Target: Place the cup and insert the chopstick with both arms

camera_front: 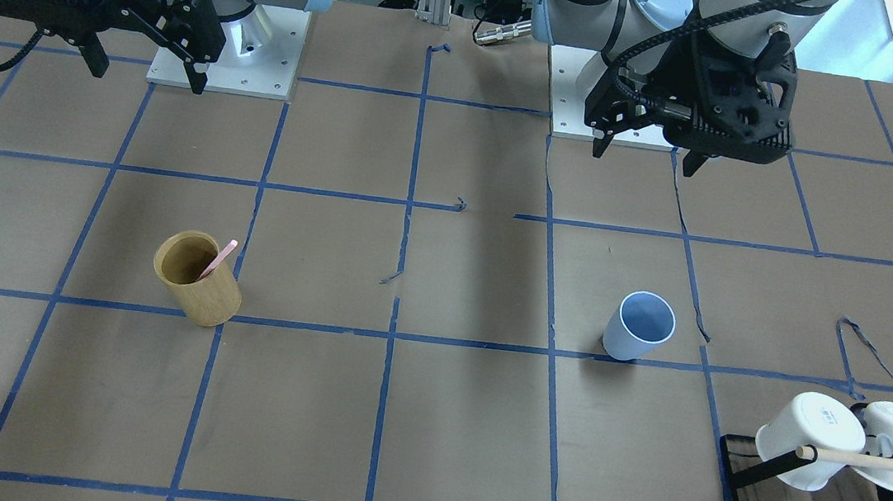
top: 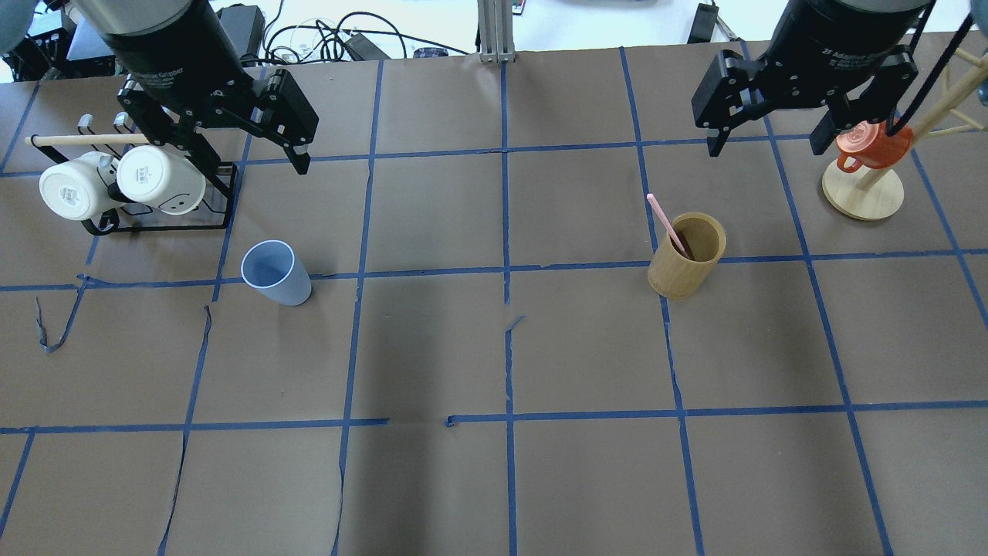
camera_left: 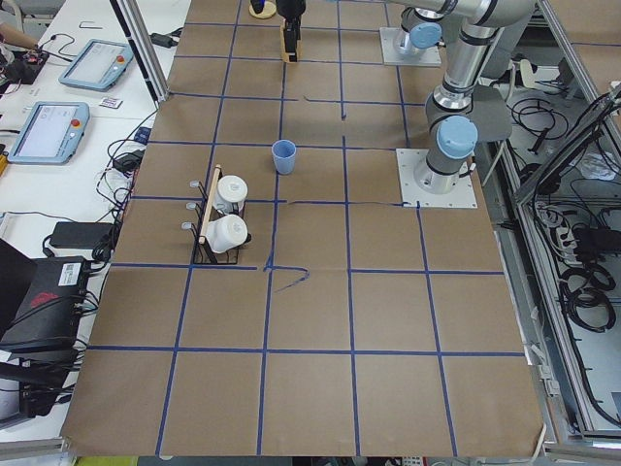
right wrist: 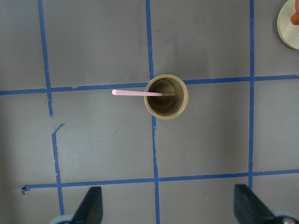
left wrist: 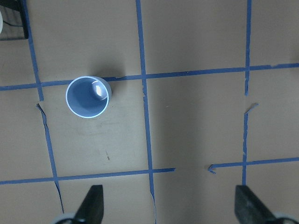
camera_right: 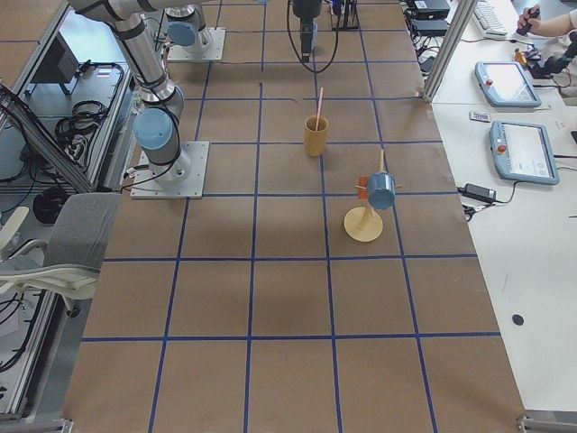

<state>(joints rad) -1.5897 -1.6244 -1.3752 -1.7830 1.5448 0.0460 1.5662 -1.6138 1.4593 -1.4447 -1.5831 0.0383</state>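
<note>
My left gripper is to go to the light blue cup next and close on the cup's rim (camera_front: pixel 622 310) (left wrist: pixel 109 99), on the side toward the tan wooden holder.
The light blue cup (camera_front: pixel 639 326) stands upright and empty on the brown table, also in the overhead view (top: pixel 275 272) and the left wrist view (left wrist: pixel 88 96). My left gripper (top: pixel 231 147) hangs open and empty high above and behind it (left wrist: pixel 169 210). The pink chopstick (top: pixel 665 222) leans in the tan wooden holder (top: pixel 687 259), its top sticking out, also in the right wrist view (right wrist: pixel 133 93). My right gripper (top: pixel 768 143) is open and empty, high behind the holder (right wrist: pixel 168 207).
A black rack (top: pixel 154 225) with two white mugs (top: pixel 116 181) and a long wooden rod (top: pixel 85 140) stands at the far right, near the front. A round wooden stand (top: pixel 863 193) with an orange mug (top: pixel 868 145) stands at the far left.
</note>
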